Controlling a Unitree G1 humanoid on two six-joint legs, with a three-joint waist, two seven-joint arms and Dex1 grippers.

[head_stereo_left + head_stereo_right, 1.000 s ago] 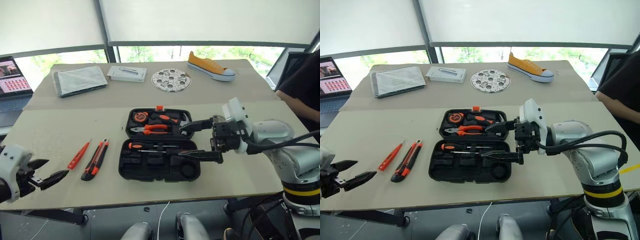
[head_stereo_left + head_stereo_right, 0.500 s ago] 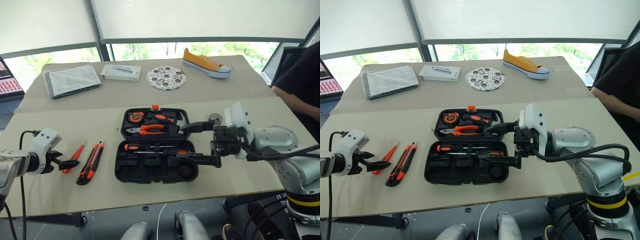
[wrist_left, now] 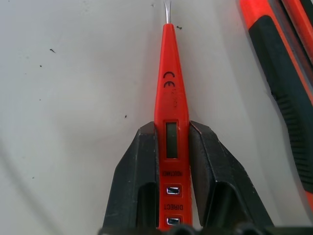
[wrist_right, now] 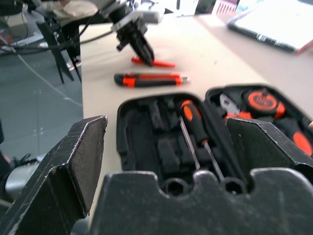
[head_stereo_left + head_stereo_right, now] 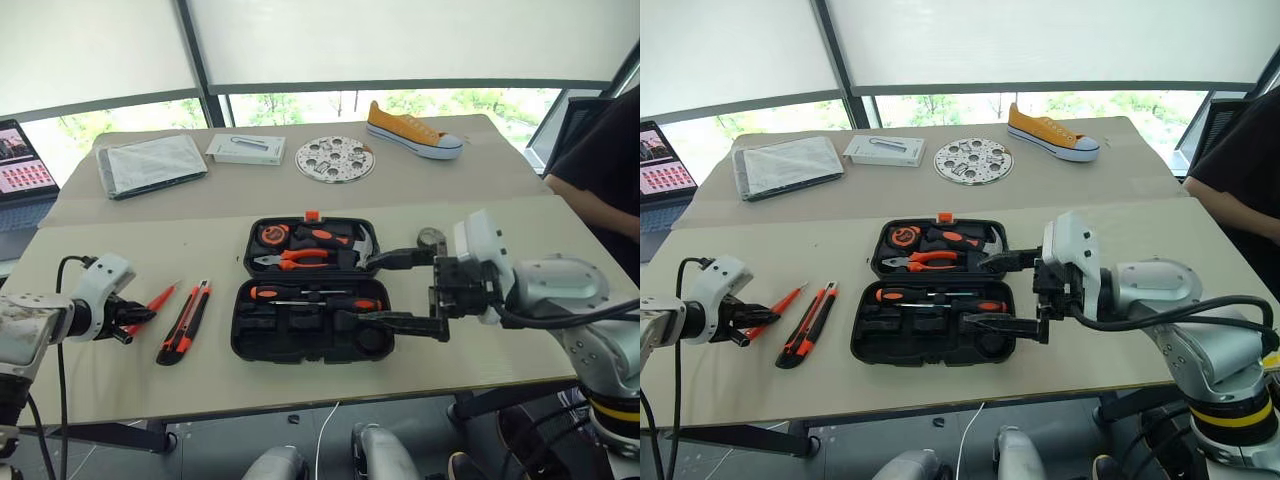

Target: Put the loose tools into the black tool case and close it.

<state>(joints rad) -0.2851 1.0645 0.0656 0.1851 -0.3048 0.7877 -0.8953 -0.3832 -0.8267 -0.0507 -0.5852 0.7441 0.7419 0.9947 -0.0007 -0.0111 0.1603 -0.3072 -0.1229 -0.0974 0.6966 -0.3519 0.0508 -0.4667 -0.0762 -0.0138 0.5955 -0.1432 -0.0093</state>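
Observation:
Next, I release the red tester from my left gripper in the case's near half (image 5: 279,312), where it will be alongside the black-and-orange screwdrivers.
The black tool case (image 5: 300,350) lies open at the table's middle. Two black-and-orange screwdrivers (image 5: 312,295) rest in its near half. Left of it on the table lie a black-orange utility knife (image 5: 185,322) and a slim red tester screwdriver (image 3: 169,93). My left gripper (image 3: 171,129) is shut on the tester's handle end, which still rests on the table (image 5: 125,322). My right gripper (image 5: 365,291) hovers open over the case's right side. A small dark roll (image 5: 432,238) sits just right of the case, behind the upper finger.
Orange-handled pliers, a hammer and a tape measure (image 5: 278,234) fill the case's far half. At the back are a laptop (image 5: 20,165), a grey slab (image 5: 150,163), a white box (image 5: 245,149), a perforated disc (image 5: 335,158) and a yellow shoe (image 5: 412,130). A person (image 5: 600,170) sits at right.
My left gripper came from the table's near left edge up to the red tester and shut on its handle. The right gripper has stayed open over the case.

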